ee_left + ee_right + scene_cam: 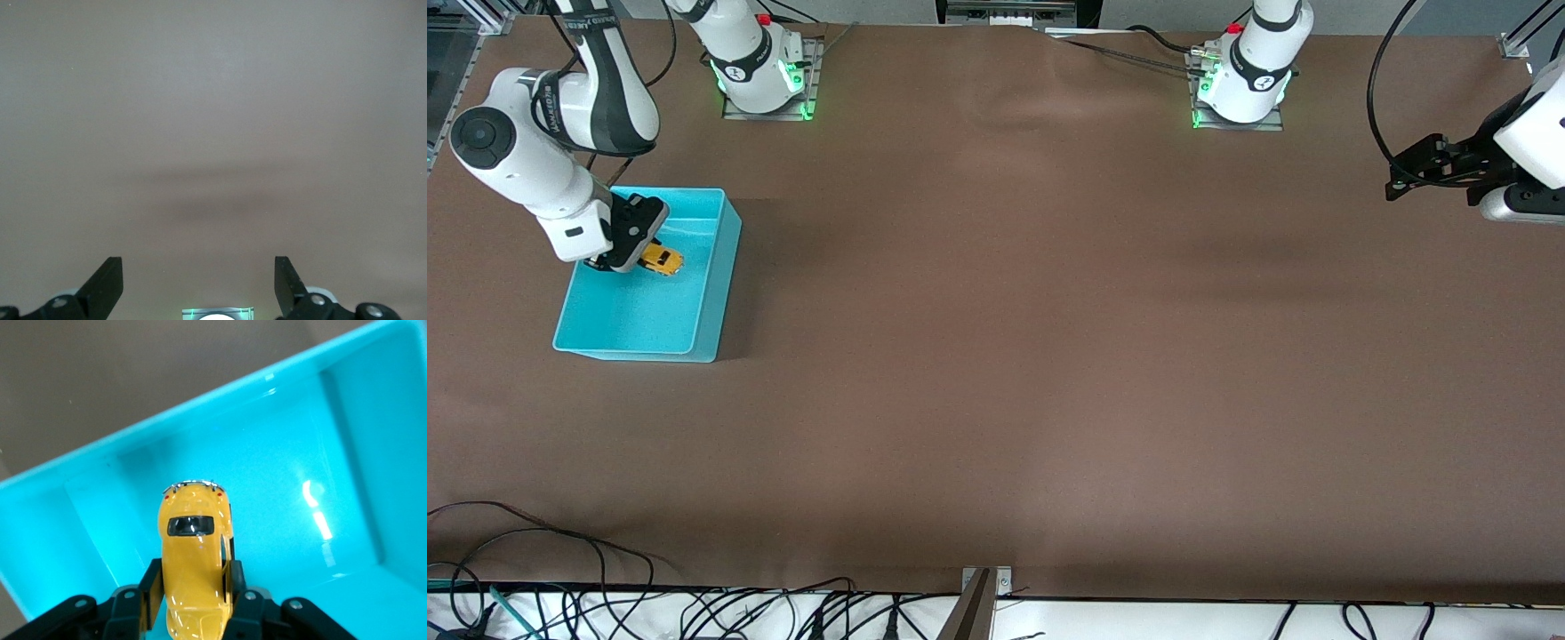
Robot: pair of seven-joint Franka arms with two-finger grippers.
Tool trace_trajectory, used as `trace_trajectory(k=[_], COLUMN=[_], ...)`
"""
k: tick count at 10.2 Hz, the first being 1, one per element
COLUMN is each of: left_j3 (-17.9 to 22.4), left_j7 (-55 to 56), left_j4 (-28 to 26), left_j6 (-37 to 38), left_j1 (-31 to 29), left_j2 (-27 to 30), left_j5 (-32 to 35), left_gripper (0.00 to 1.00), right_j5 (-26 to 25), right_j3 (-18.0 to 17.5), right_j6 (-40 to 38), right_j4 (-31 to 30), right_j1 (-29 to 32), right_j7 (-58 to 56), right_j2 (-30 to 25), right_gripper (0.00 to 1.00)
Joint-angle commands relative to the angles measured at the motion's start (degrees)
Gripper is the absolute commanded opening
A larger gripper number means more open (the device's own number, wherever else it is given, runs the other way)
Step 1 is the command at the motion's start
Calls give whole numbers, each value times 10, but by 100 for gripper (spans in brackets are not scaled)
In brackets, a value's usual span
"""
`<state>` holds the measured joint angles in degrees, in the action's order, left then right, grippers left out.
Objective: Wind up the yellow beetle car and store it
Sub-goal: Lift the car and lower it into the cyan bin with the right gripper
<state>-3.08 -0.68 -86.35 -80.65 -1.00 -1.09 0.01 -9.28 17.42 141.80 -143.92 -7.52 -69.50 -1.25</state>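
My right gripper is going to set the yellow beetle car down on the turquoise bin's bottom, towards the bin's end (668, 246) (177, 559) near my arm's base.
The yellow beetle car (663, 260) is a small yellow toy with dark windows. My right gripper (633, 257) is shut on it and holds it over the turquoise bin (726, 267), still well above the bin's floor. In the right wrist view the car (193, 540) sits between the two black fingers (150, 587), its rounded end pointing at the bin's wall (267, 383). My left gripper (1398, 182) is open and empty, waiting high over the left arm's end of the table; the left wrist view shows its fingers (107, 287) wide apart over bare brown table.
The bin stands at the right arm's end of the table, near that arm's base (765, 80). The left arm's base (1240, 89) is at the table's edge. Loose cables (694, 613) run along the edge nearest the front camera.
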Motion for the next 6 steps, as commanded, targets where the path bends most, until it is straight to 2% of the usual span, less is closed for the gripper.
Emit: trace_trajectory(k=[1,3,6], left_j3=[-3,-3,-3], left_j7=[4,4,4], left_j4=[19,18,19], left_j6=[15,15,14], left_j1=[-2,-3,-3], left_j2=[-7,-8,-7], left_j5=[-4,-5,-8], left_gripper=[100,100,100], right_j5=[-9,-9,-7], right_j3=[34,69,72], right_j6=[108,145,171], right_j4=[-92,-103,-103], right_j1=[-2,-2,0], right_j7=[-15,-24,-28], right_j2=[-9,21,45], right_gripper=[0,0,0])
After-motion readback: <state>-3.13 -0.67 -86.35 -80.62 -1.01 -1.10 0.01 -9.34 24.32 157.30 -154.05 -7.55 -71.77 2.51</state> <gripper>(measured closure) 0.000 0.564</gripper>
